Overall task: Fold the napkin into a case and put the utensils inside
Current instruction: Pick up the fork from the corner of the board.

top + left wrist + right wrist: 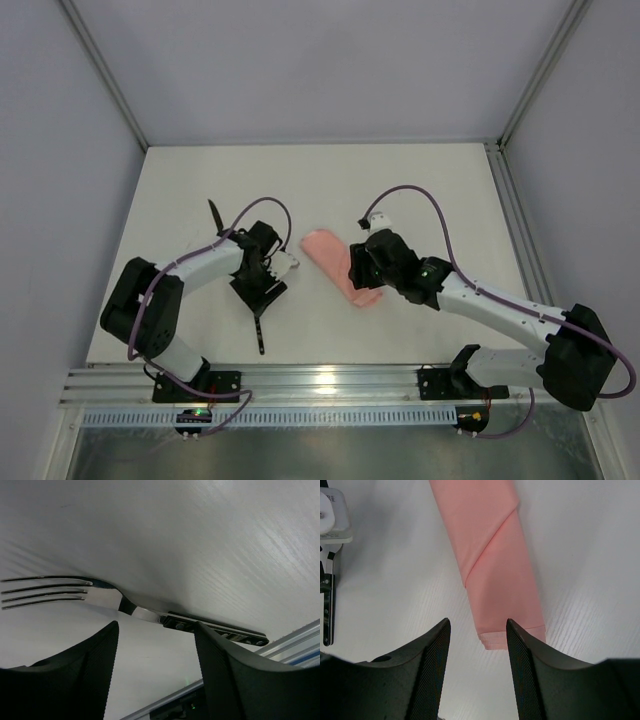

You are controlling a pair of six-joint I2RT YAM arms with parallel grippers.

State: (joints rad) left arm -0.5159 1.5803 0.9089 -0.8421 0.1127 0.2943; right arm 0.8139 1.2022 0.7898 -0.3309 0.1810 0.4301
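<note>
The fork's handle slants across my left fingers; I'll align them, then pinch its neck (133, 609) before lifting.
The napkin is folded into a pale-pink case (332, 258) with a diagonal pocket edge, lying at the table's middle; it fills the upper right wrist view (495, 565). My right gripper (477, 622) is open and empty, its jaws just above the case's near end (362, 280). The fork (125, 605) lies flat on the table, silvery tines left, dark handle right. My left gripper (156, 625) is open and empty just short of the fork's neck. From above, the fork handle (259, 335) sticks out below the left gripper (258, 292). The black knife (216, 216) lies behind the left arm.
An aluminium rail (330, 385) runs along the table's near edge. Grey enclosure walls and frame posts (100, 75) bound the white table (400, 190). The left wrist's white part (332, 510) shows at the top left of the right wrist view.
</note>
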